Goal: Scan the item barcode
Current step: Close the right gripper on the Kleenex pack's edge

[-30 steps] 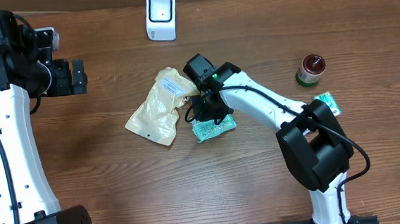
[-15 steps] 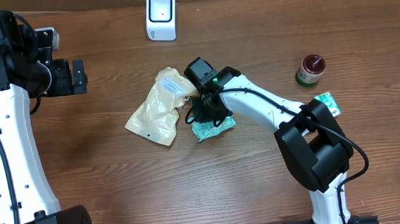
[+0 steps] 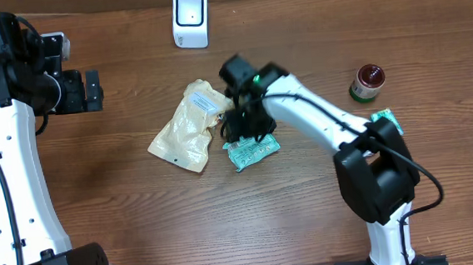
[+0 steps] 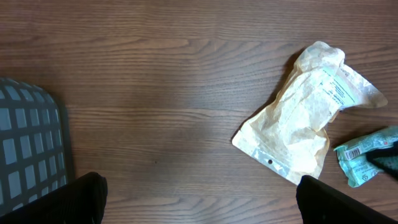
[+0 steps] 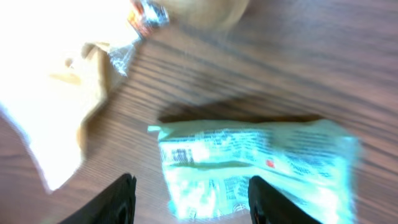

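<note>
My right gripper will grip the packet's opposite end (image 3: 272,146), because the green packet's barcode end lies between its fingers and the barcode needs to stay clear for scanning.
A green packet (image 3: 253,152) lies flat on the table, its barcode end showing in the left wrist view (image 4: 367,152). My right gripper (image 3: 241,124) hovers just above its far edge. In the right wrist view the packet (image 5: 249,165) lies below and between the black fingertips (image 5: 121,199), which stand apart without touching it; the right gripper (image 5: 196,202) is open. The white barcode scanner (image 3: 190,19) stands at the back edge. My left gripper (image 3: 91,88) is at the far left, open and empty (image 4: 205,202).
A beige pouch (image 3: 188,126) lies beside the green packet on its left, also in the left wrist view (image 4: 305,124). A red-lidded jar (image 3: 368,82) and another green packet (image 3: 386,122) are at the right. A grey grid basket (image 4: 28,149) is at the left.
My right gripper has opened and risen a little toward the back, leaving the green packet on the table. The left arm has not moved.
</note>
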